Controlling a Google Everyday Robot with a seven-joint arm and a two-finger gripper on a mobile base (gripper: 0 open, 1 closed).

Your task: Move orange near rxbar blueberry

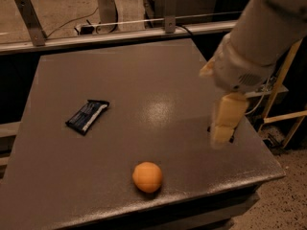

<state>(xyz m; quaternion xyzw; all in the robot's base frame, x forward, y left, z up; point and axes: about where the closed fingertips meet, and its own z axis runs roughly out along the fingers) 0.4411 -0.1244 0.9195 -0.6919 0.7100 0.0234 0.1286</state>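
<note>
The robot's gripper needs to close around the middle of the orange (147, 177) near the front edge of the table, because the orange should go near the rxbar blueberry.
The orange (147, 176) lies on the grey table (144, 80) near its front edge, a little right of the middle. The rxbar blueberry (88, 116), a dark navy wrapper with a pale stripe, lies flat on the left half, up and to the left of the orange. My gripper (222, 137) hangs from the pale arm (254, 47) above the right side of the table. It is well to the right of the orange and apart from it, holding nothing that I can see.
A black-wrapper bar (209, 128) lies almost hidden behind the gripper near the right edge. A metal rail with posts (168, 4) runs along the back edge. A yellow frame (283, 114) stands right of the table. Cables lie on the floor behind.
</note>
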